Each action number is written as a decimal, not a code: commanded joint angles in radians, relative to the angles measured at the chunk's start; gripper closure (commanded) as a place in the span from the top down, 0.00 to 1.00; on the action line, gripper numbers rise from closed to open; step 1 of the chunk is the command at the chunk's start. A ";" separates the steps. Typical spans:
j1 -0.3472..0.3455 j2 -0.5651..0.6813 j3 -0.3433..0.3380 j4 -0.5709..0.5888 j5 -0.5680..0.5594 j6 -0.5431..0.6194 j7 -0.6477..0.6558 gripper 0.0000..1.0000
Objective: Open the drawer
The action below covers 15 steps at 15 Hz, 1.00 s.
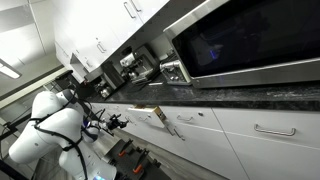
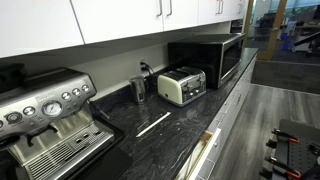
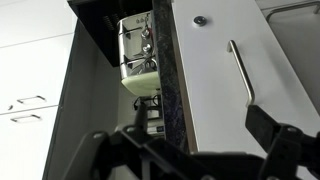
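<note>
I should move my gripper to the drawer's silver bar handle next and close it on the handle's end (image 1: 135, 121) (image 3: 250, 99) nearest its fingers.
The drawer (image 3: 210, 80) has a flat white front and a slim silver bar handle (image 3: 240, 65). It fills the right half of the wrist view. In both exterior views it stands pulled partway out from under the dark counter, its white front (image 1: 157, 118) proud of the neighbouring fronts and its tan wooden edge (image 2: 204, 150) showing. My gripper (image 3: 200, 130) is open just in front of the drawer front. Its black fingers stand wide apart with nothing between them, and one fingertip is close to the handle's lower end. In an exterior view the gripper (image 1: 119, 122) sits just beside the drawer.
On the dark stone counter (image 2: 190, 115) stand an espresso machine (image 2: 50, 115), a cream toaster (image 2: 182, 85) and a black microwave (image 2: 215, 58). Wider white drawer fronts (image 1: 270, 130) run along beside the drawer. Dark equipment (image 2: 292, 150) sits low over the wood floor.
</note>
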 commanded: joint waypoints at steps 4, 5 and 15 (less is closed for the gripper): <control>-0.045 0.034 0.031 0.032 -0.019 -0.027 -0.005 1.00; -0.053 0.038 0.030 0.032 -0.024 -0.022 -0.008 1.00; -0.165 0.155 0.037 0.113 -0.170 -0.015 -0.141 1.00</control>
